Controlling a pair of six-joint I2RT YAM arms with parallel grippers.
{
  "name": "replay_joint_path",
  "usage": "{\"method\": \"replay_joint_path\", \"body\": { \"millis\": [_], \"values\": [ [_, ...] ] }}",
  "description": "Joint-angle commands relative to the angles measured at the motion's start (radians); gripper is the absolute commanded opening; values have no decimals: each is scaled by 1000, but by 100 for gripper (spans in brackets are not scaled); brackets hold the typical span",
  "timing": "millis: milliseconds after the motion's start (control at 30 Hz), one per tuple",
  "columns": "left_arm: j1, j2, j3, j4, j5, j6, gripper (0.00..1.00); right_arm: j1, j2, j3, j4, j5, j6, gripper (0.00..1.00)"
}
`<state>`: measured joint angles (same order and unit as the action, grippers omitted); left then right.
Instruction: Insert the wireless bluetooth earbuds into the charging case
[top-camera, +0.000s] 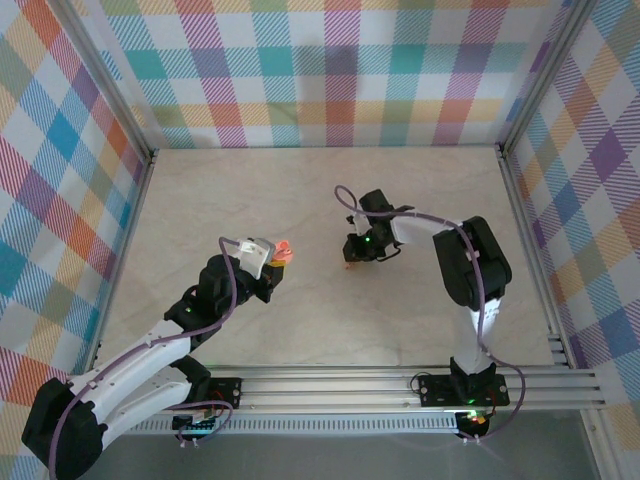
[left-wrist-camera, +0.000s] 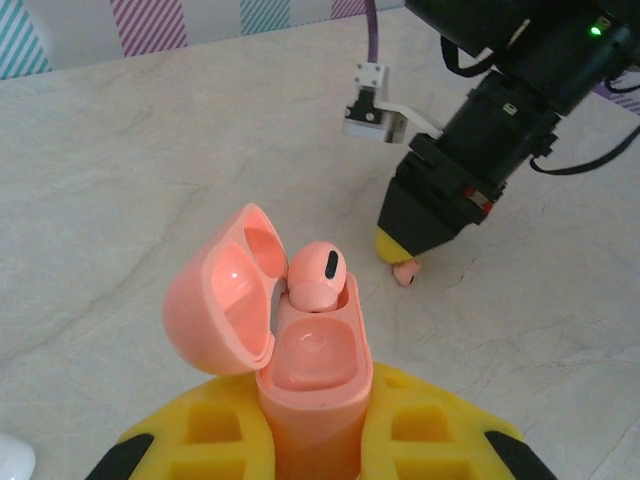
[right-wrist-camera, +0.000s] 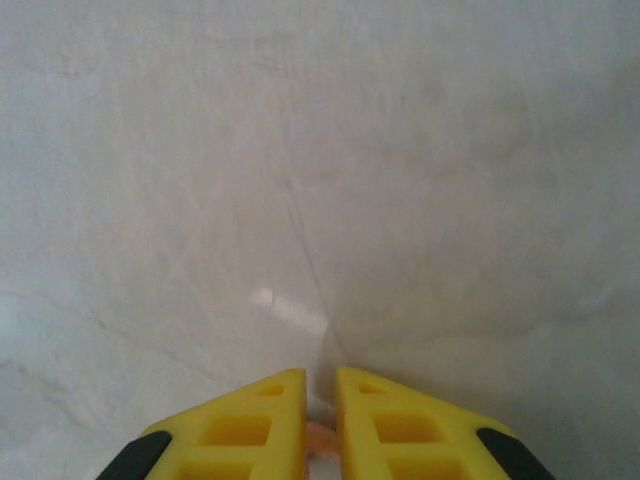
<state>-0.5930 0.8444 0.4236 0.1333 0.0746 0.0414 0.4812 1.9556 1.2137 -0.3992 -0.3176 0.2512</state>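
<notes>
The earbud's end sticks out under my right fingers at the tabletop, so they should open, turn and take the earbud from another angle (left-wrist-camera: 407, 267).
My left gripper (top-camera: 272, 262) is shut on a pinkish-orange charging case (left-wrist-camera: 315, 385), held upright with its lid (left-wrist-camera: 215, 295) swung open to the left. One pinkish-orange earbud (left-wrist-camera: 318, 275) sits in the case's far slot, and the near slot is bare. To the right, my right gripper (top-camera: 352, 262) slants down to the left toward the table. Its yellow fingers (right-wrist-camera: 275, 420) are drawn in on a second pinkish-orange earbud (right-wrist-camera: 320, 438), which fills the narrow gap between them. From the left wrist view, that earbud (left-wrist-camera: 405, 272) pokes out under the right gripper's tip (left-wrist-camera: 398, 250), touching the tabletop.
The beige marbled table (top-camera: 300, 200) is fenced by plaid walls on three sides and an aluminium rail (top-camera: 400, 385) along the near edge. A white rounded object (left-wrist-camera: 12, 460) lies on the table at the lower left of the left wrist view.
</notes>
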Motion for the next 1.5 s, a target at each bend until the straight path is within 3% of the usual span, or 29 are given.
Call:
{"method": "replay_joint_path", "body": {
  "millis": [0, 133, 333, 500, 633, 767, 1067, 1467],
  "values": [
    [9, -24, 18, 35, 25, -14, 0, 10, -57, -110, -34, -56, 97, 17],
    [9, -30, 17, 35, 30, -19, 0, 20, -118, -192, 7, -90, 164, 18],
    [9, -36, 23, 28, 36, -23, 0, 25, -217, -232, -19, -19, 263, 19],
    [9, -43, 21, 23, 31, -25, 0, 28, -304, -238, -38, 28, 331, 27],
    [8, -47, 12, 28, 28, -33, 0, 90, -350, -183, -125, 192, 230, 35],
    [9, -47, 9, 29, 26, -37, 0, 176, -299, -82, -231, 297, 135, 42],
    [9, -56, 12, 14, 17, -37, 0, 238, -141, 23, -294, 332, 17, 47],
    [9, -41, 15, 19, 8, -33, 0, 237, -73, 53, -294, 352, -51, 35]
  ]
}}
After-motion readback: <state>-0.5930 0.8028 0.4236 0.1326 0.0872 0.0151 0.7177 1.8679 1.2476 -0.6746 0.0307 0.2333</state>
